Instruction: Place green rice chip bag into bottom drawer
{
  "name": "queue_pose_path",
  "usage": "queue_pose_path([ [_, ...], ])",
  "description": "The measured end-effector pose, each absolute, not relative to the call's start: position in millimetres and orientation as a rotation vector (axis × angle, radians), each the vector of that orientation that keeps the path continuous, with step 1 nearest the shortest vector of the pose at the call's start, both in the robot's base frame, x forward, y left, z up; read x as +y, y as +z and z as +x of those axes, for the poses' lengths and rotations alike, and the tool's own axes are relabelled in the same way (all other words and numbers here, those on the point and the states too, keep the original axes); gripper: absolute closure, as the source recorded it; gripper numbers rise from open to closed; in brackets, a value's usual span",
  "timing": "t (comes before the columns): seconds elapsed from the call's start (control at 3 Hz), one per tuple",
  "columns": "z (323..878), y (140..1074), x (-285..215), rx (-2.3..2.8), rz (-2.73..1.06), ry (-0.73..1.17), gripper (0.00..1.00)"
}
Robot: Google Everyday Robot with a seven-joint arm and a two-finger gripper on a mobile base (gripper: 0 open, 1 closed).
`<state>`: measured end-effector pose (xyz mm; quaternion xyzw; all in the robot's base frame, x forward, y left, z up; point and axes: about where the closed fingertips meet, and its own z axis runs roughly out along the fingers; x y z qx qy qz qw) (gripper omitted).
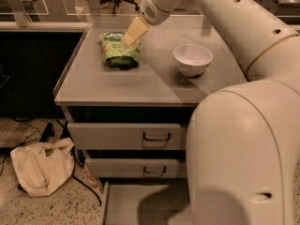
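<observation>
The next step is for my gripper to close on the green rice chip bag's side (pixel 129 48) nearest the white bowl.
The green rice chip bag (pixel 118 52) lies flat on the grey cabinet top (pixel 117 86), toward its back left. My gripper (pixel 129 40) reaches down from the upper right, and its tan tip sits over the bag's right upper part, at or just above its surface. The bottom drawer (pixel 133 203) stands pulled open at the foot of the cabinet, showing a flat grey floor partly in shadow. My arm hides the drawer's right side.
A white bowl (pixel 192 59) stands on the cabinet top to the right of the bag. Two upper drawers (pixel 126 136) with dark loop handles are closed. A beige cloth sack (pixel 40 167) and cables lie on the floor at the left. My arm's bulky body (pixel 243 153) fills the right foreground.
</observation>
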<state>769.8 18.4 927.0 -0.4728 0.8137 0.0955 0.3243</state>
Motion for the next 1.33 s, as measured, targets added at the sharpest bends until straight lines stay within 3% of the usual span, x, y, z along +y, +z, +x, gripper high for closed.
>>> queue_pose_path([
  [1.33,790.6,863.6,64.2,2.212,-1.284,0.311,0.00],
])
